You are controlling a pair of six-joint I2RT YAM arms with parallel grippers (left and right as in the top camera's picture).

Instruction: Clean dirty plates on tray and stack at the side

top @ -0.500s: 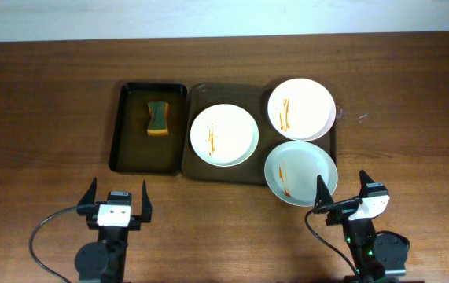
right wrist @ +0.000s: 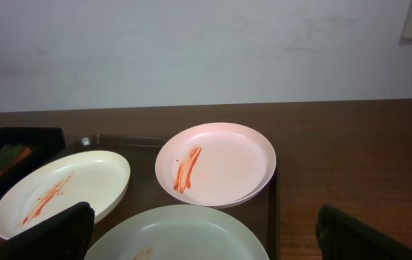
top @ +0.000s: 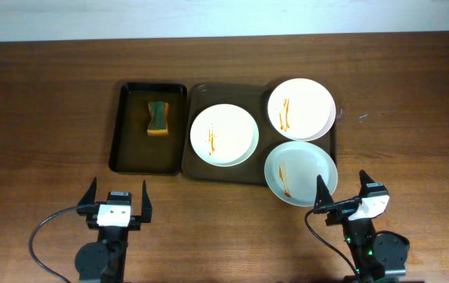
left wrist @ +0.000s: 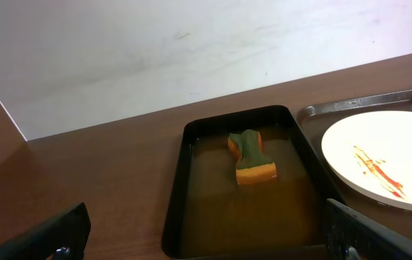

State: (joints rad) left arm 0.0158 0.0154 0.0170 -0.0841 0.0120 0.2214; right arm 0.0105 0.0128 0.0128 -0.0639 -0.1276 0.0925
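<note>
The robot's right gripper should close on the rim of the plate nearest the black bin, on the side (top: 256, 137) (right wrist: 128, 180) that faces the other plates.
Three white plates with red smears lie on a brown tray (top: 196, 169): a left plate (top: 224, 134), a back right plate (top: 301, 108) and a front right plate (top: 301, 172). A green and orange sponge (top: 158, 117) lies in a black bin (top: 126, 153) left of the tray. My left gripper (top: 118, 206) is open and empty near the table's front, short of the bin. My right gripper (top: 342, 196) is open and empty just in front of the front right plate (right wrist: 177, 235). The sponge (left wrist: 252, 157) shows in the left wrist view.
The brown wooden table (top: 43, 118) spreads left of the bin and right of the tray (top: 413, 118). A pale wall stands behind the table's far edge (left wrist: 155, 50).
</note>
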